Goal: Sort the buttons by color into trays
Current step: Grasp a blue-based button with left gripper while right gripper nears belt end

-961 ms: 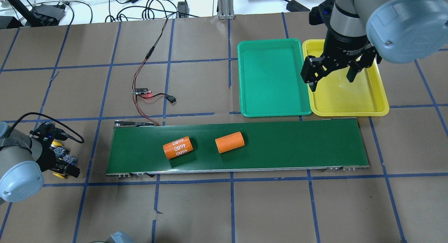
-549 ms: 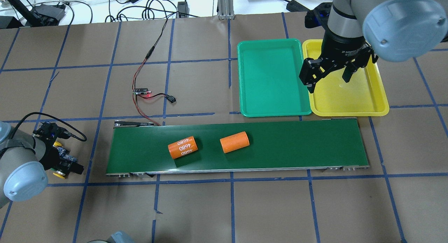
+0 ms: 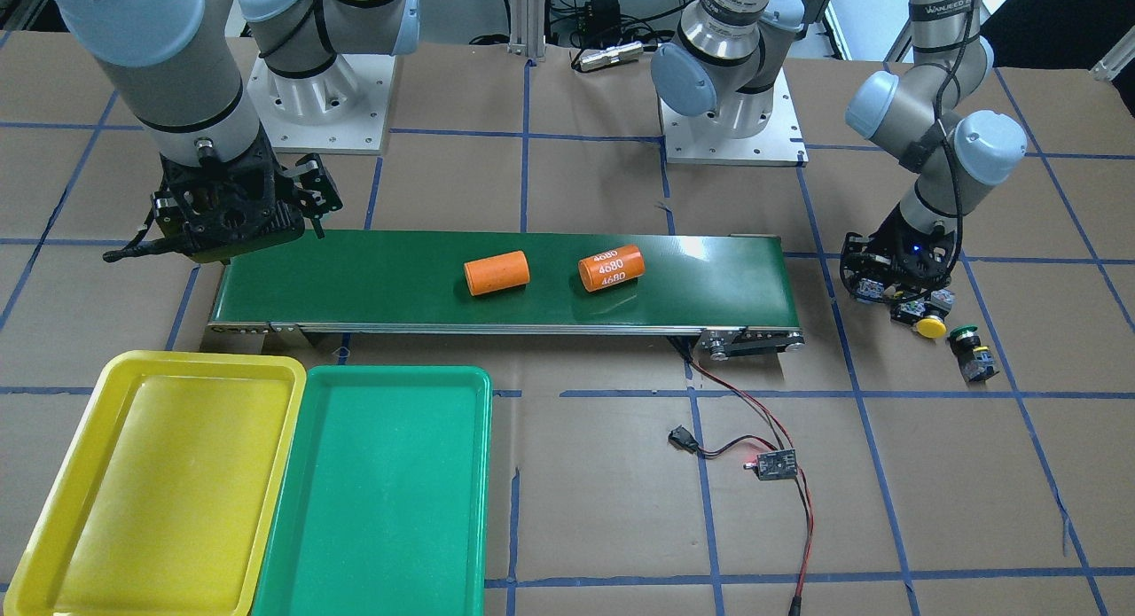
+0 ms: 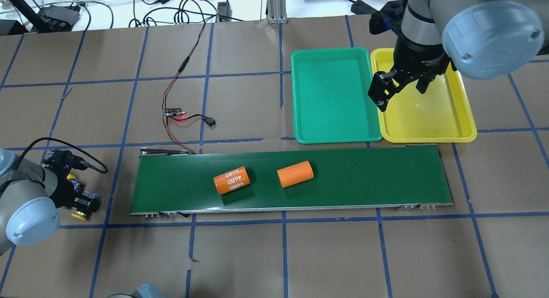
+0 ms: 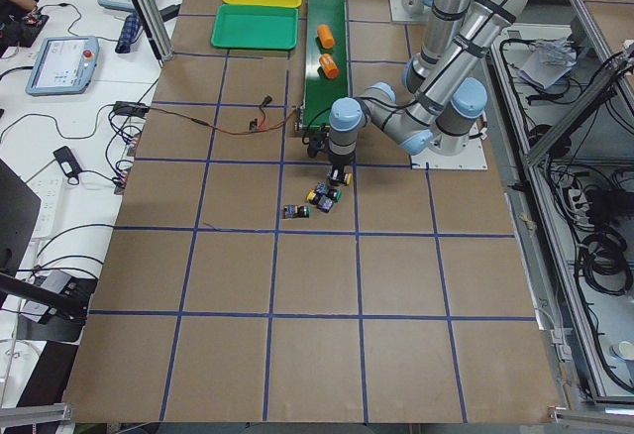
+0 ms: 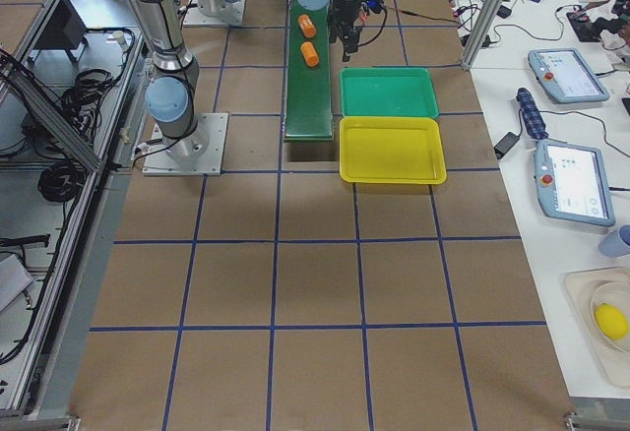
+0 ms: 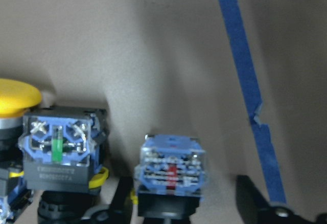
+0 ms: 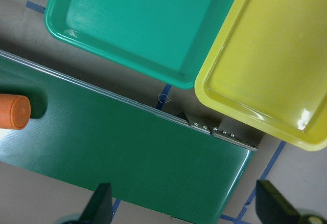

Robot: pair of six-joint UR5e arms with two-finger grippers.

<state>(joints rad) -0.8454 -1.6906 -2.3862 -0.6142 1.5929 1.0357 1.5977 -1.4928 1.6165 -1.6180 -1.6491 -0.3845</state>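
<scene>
The robot's left gripper should release the button with a blue block, now between its open fingers, on the dark-green belt (image 3: pixel 672 263) beside the marked orange cylinder.
On the brown table beyond the belt's end, my left gripper (image 4: pixel 83 202) is down among the buttons. In the left wrist view it is open, its fingers (image 7: pixel 121 199) straddling a button with a blue block (image 7: pixel 171 169); a yellow-capped button (image 7: pixel 56 155) stands beside it. In the front-facing view a yellow-capped button (image 3: pixel 929 325) and a green-capped one (image 3: pixel 971 356) lie just outside the gripper (image 3: pixel 891 284). My right gripper (image 4: pixel 401 94) hangs open with nothing in it, above the seam between the green tray (image 4: pixel 332 96) and the yellow tray (image 4: pixel 433 115). Both trays show bare floors.
A long dark-green conveyor belt (image 4: pixel 364 178) runs between the buttons and the trays, carrying two orange cylinders, one marked 4680 (image 4: pixel 231 180) and one plain (image 4: pixel 295 173). A small circuit board with red and black wires (image 4: pixel 173 111) lies behind the belt.
Both orange cylinders have travelled along the belt toward the trays. My left gripper has shifted slightly over the buttons. The right gripper has turned a little above the trays.
</scene>
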